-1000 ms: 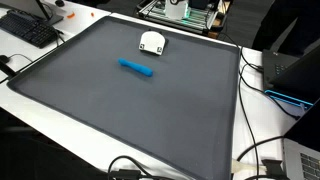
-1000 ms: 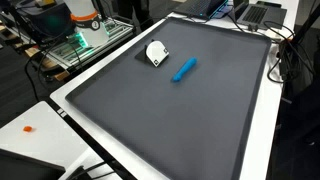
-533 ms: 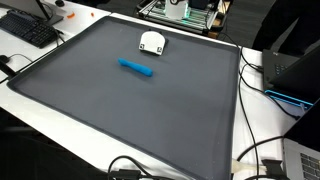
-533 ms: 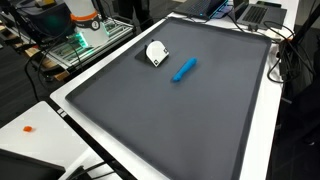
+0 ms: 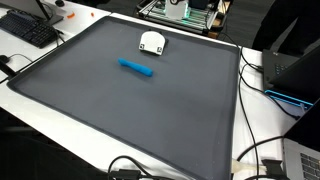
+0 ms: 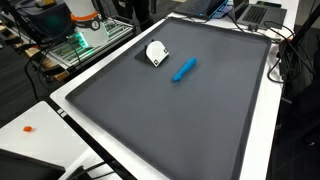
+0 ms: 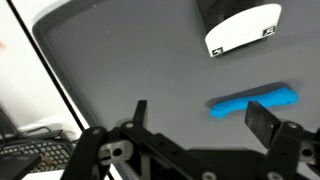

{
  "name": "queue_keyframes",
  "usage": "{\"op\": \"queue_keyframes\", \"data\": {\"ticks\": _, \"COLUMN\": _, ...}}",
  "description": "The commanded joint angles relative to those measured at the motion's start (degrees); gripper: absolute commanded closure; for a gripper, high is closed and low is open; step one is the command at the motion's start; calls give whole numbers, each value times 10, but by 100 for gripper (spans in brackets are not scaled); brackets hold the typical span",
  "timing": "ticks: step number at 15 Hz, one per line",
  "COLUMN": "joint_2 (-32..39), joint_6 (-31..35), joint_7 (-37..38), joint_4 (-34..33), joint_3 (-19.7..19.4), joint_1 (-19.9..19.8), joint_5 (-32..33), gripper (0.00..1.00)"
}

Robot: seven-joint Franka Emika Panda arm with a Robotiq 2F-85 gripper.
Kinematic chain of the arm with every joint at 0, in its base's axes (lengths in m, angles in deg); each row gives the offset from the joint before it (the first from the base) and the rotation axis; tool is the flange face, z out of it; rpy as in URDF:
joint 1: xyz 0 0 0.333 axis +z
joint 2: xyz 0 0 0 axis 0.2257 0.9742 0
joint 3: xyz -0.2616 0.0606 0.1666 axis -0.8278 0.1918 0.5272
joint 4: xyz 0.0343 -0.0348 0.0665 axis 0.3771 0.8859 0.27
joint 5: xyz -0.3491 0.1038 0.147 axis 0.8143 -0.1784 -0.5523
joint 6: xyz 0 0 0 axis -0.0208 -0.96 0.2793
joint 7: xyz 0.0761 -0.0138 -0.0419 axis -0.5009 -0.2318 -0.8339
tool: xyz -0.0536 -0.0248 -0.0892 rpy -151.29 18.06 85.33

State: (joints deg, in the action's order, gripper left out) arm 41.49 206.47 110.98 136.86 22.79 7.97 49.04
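The white and black object is beyond the blue marker. My gripper will next close on the top edge of the white part (image 5: 152, 34) (image 7: 241, 24) of that object.
A blue marker (image 5: 137, 68) lies flat on the dark grey mat (image 5: 120, 110); it also shows in an exterior view (image 6: 184, 68) and in the wrist view (image 7: 250, 101). A white and black object (image 5: 152, 42) sits beyond it near the mat's far edge, also seen in an exterior view (image 6: 157, 53) and in the wrist view (image 7: 243, 29). My gripper (image 7: 202, 118) appears only in the wrist view, high above the mat. Its jaws are wide apart and empty, with the right fingertip (image 7: 265, 118) over the marker's middle in that view.
A keyboard (image 5: 30, 28) lies beside the mat. Cables (image 5: 262, 150) and a laptop with blue light (image 5: 295, 80) lie along another side. A white robot base on a rack (image 6: 85, 38) stands past the far edge.
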Motion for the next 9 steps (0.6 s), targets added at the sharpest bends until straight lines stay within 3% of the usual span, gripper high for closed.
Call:
{"op": "queue_keyframes", "data": {"ticks": 1, "joint_2": 8, "joint_6": -22, "joint_7": 72, "joint_4": 18, "joint_3": 5, "joint_1": 15, "joint_5": -70, "gripper": 0}}
{"op": "queue_keyframes", "data": {"ticks": 7, "joint_2": 23, "joint_6": -1, "joint_7": 181, "joint_4": 55, "joint_3": 3, "joint_1": 26, "joint_5": -183, "gripper": 0}}
{"op": "queue_keyframes", "data": {"ticks": 9, "joint_2": 23, "joint_6": 38, "joint_7": 228, "joint_4": 77, "joint_3": 7, "joint_1": 27, "joint_5": -209, "gripper": 0}}
